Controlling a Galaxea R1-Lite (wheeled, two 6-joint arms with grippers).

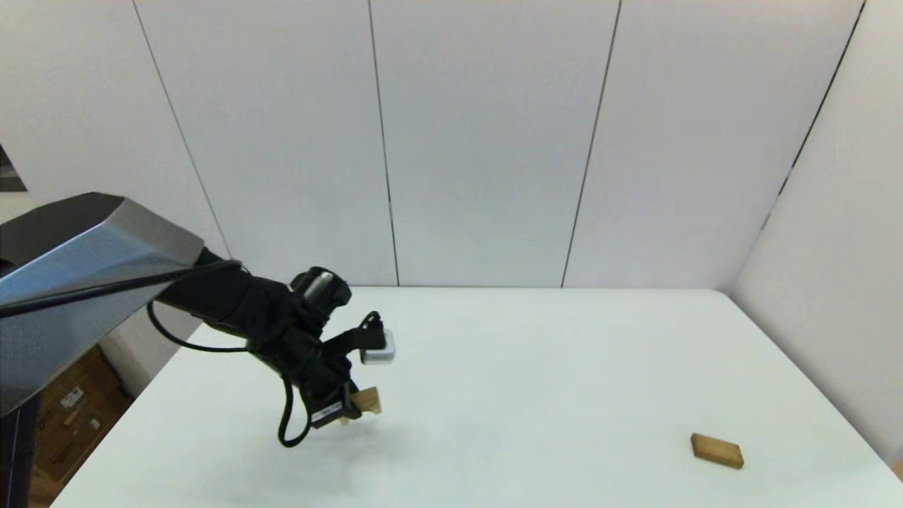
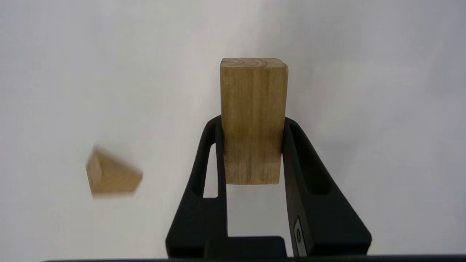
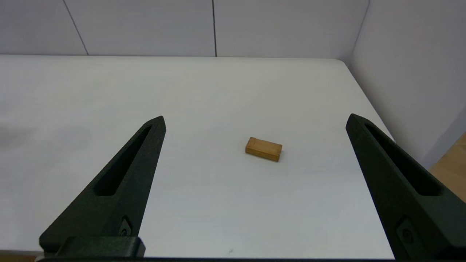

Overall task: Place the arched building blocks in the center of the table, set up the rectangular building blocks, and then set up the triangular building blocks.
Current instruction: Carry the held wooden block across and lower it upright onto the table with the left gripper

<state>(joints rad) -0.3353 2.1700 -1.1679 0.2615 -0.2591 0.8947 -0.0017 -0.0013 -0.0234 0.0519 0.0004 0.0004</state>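
My left gripper is going to put the arched building block, now hanging just above the table, down on the bare front middle of the white table (image 1: 480,479).
My left gripper (image 2: 252,123) is shut on the arched building block (image 2: 253,120), a chunky light-brown wooden piece that sticks out beyond the fingertips; its hollow side is hidden. In the head view this gripper (image 1: 349,413) hangs just above the left part of the white table (image 1: 536,367), the block (image 1: 367,401) showing at its tip. The small triangular wedge (image 2: 113,176) lies on the table beside the held block. The flat brown rectangular slab (image 1: 717,450) lies near the front right; my right gripper (image 3: 256,118) stands open in front of it, well short of the slab (image 3: 263,149).
White wall panels close off the table's far and right sides. Cardboard boxes (image 1: 70,416) sit on the floor past the table's left edge.
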